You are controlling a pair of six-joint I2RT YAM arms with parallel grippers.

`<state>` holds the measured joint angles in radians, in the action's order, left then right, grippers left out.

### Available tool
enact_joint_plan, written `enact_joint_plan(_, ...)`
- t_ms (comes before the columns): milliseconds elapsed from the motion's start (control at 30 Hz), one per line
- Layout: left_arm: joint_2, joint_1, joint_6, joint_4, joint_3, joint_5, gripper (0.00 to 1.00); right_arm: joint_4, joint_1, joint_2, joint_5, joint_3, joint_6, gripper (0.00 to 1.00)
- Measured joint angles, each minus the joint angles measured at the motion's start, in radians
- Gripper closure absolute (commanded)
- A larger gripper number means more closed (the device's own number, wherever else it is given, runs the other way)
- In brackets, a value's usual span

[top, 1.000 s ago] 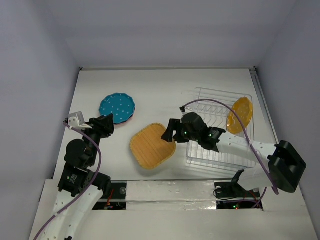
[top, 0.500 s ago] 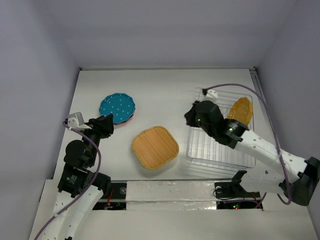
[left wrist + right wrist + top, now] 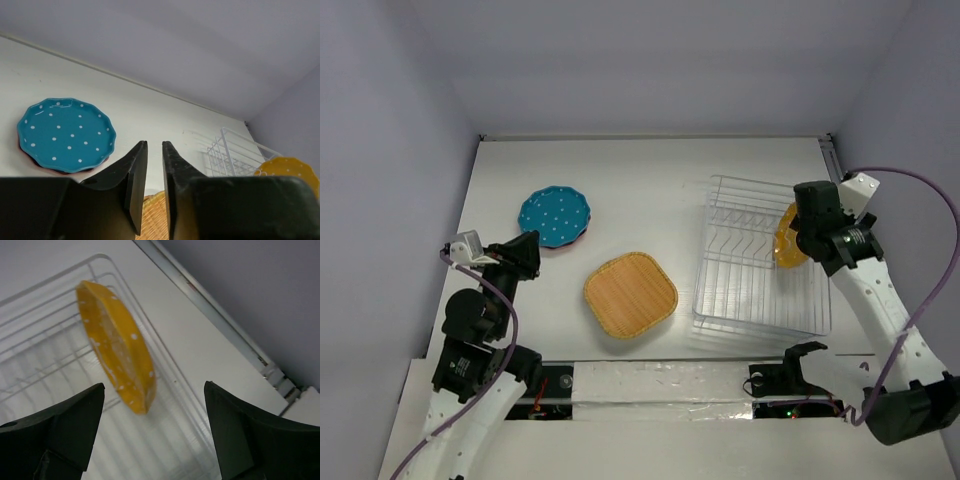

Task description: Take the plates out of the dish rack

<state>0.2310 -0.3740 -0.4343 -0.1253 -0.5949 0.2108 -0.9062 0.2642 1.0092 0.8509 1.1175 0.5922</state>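
The orange dotted plate's upper rim (image 3: 793,213) (image 3: 144,371), towards the back wall, where the plate stands in the dish rack, should be gripped next by my right gripper.
The white wire dish rack (image 3: 760,255) stands at the right and holds one orange dotted plate (image 3: 786,243) on edge at its right side. My right gripper (image 3: 810,238) is open above that plate; in the right wrist view the plate (image 3: 117,347) lies ahead of the wide-open gripper (image 3: 154,385), untouched. The rounded-square orange woven plate (image 3: 630,293) lies flat mid-table. The teal plate (image 3: 554,215) rests on a pink one (image 3: 583,234) at the left. My left gripper (image 3: 525,250) is shut and empty, near the teal plate (image 3: 65,134).
A metal rail (image 3: 840,190) runs along the table's right edge beside the rack, also in the right wrist view (image 3: 210,315). Grey walls close in the back and both sides. A taped strip (image 3: 660,385) lines the near edge between the arm bases.
My right gripper let go of the orange woven plate, which now lies flat, and swung right across the rack to the orange dotted plate. The left arm shifted only slightly.
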Motion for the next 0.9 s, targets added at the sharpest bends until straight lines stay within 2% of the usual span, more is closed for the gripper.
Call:
enact_joint_plan(67, -0.006, -0.007, 0.0, 0.001, 0.0, 0.0, 0.74, 0.005, -0.056, 0.043, -0.019, 0.0, -0.04, 0.22)
enact_joint_plan(167, -0.019, -0.013, -0.001, 0.001, 0.0, 0.0, 0.71, 0.028, -0.087, 0.13, -0.056, 0.0, -0.079, 0.28)
enact_joint_plan(333, -0.04, -0.024, -0.001, 0.001, 0.0, 0.0, 0.7, 0.105, -0.128, 0.263, -0.127, -0.001, -0.124, 0.36)
enact_joint_plan(467, -0.047, -0.024, -0.001, 0.0, 0.0, 0.0, 0.69, 0.161, -0.175, 0.298, -0.166, 0.0, -0.153, 0.41)
enact_joint_plan(500, -0.05, -0.024, -0.001, -0.001, 0.0, 0.0, 0.69, 0.171, -0.185, 0.306, -0.171, 0.0, -0.161, 0.46)
enact_joint_plan(533, -0.053, -0.024, 0.0, -0.001, 0.0, 0.0, 0.69, 0.179, -0.19, 0.314, -0.174, 0.0, -0.167, 0.61)
enact_joint_plan(567, -0.055, -0.024, -0.001, 0.0, 0.0, 0.0, 0.69, 0.182, -0.193, 0.325, -0.175, 0.0, -0.179, 0.69)
enact_joint_plan(633, -0.061, -0.024, 0.0, -0.002, 0.0, 0.0, 0.69, 0.174, -0.195, 0.345, -0.162, 0.009, -0.206, 0.8)
enact_joint_plan(700, -0.065, -0.024, 0.0, -0.003, 0.0, 0.0, 0.69, 0.173, -0.194, 0.346, -0.181, 0.039, -0.231, 0.88)
enact_joint_plan(733, -0.065, -0.024, 0.0, -0.002, 0.0, 0.0, 0.69, 0.174, -0.188, 0.354, -0.181, 0.048, -0.244, 0.97)
enact_joint_plan(767, -0.065, -0.024, 0.0, -0.003, 0.0, 0.0, 0.69, 0.174, -0.187, 0.363, -0.18, 0.055, -0.255, 1.0)
enact_joint_plan(900, -0.065, -0.024, 0.0, -0.007, 0.0, 0.0, 0.69, 0.177, -0.191, 0.392, -0.186, 0.098, -0.322, 1.0)
